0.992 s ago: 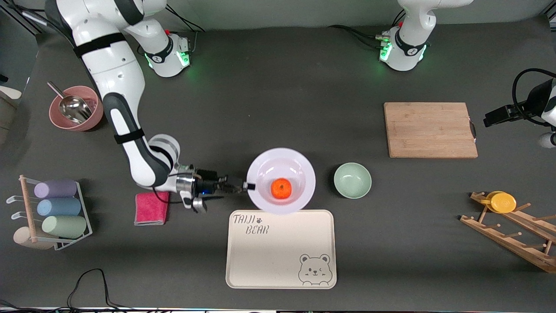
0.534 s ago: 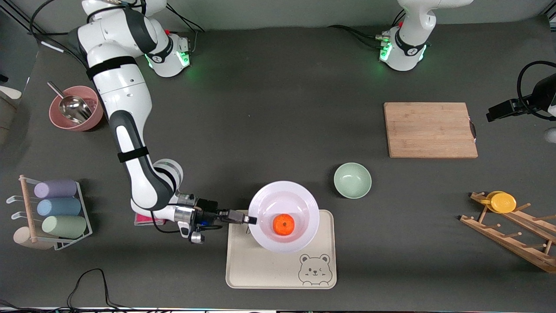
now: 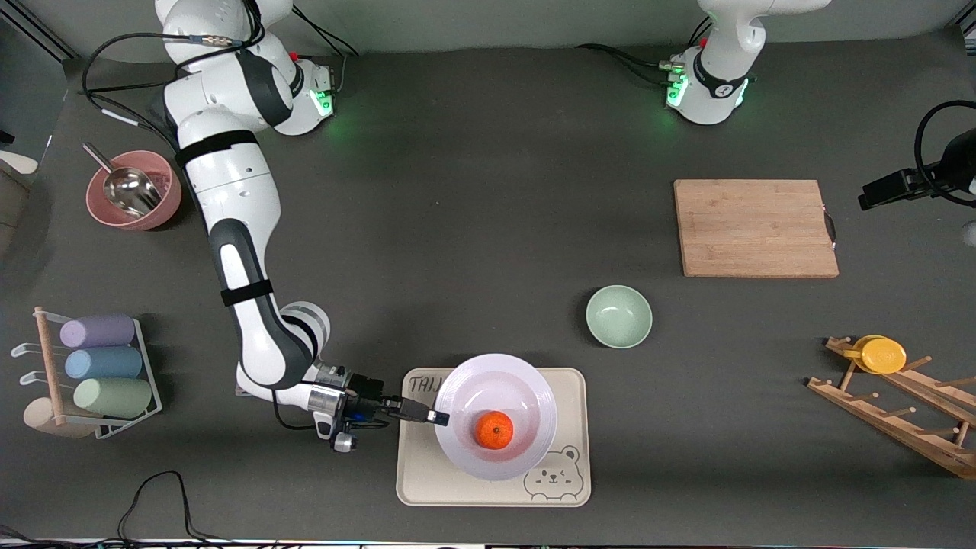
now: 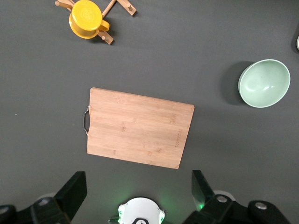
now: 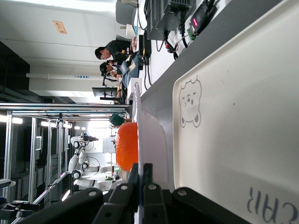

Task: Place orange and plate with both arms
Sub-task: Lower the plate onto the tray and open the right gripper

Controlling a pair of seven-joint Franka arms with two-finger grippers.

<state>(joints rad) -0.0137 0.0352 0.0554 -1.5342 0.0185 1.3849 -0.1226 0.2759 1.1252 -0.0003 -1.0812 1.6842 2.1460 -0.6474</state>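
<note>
The white plate, with the orange still on it, will be set down by my right gripper on the middle of the beige bear tray [image 3: 489, 419] [image 5: 222, 142].
The white plate [image 3: 526, 396] is over the beige bear tray [image 3: 427, 473], with the orange [image 3: 494, 429] in its well. My right gripper [image 3: 435, 417] is shut on the plate's rim at the edge toward the right arm's end. In the right wrist view the plate [image 5: 152, 140] shows edge-on between the shut fingers of the right gripper [image 5: 144, 170], the orange [image 5: 127, 147] sits in it, and the tray [image 5: 233, 116] lies under it. I cannot tell whether the plate touches the tray. My left gripper [image 4: 138, 175] waits open and empty, high above the table near the wooden cutting board [image 4: 138, 133].
A pale green bowl [image 3: 618, 316] sits farther from the camera than the tray. The cutting board [image 3: 755, 227] and a wooden rack with a yellow mug [image 3: 883, 354] are at the left arm's end. A pink bowl with a scoop [image 3: 133, 200] and a cup rack [image 3: 99, 366] are at the right arm's end.
My right arm has carried the plate with the orange toward the front camera, from beside the green bowl to over the tray. The left arm's hand drifted slightly outward.
</note>
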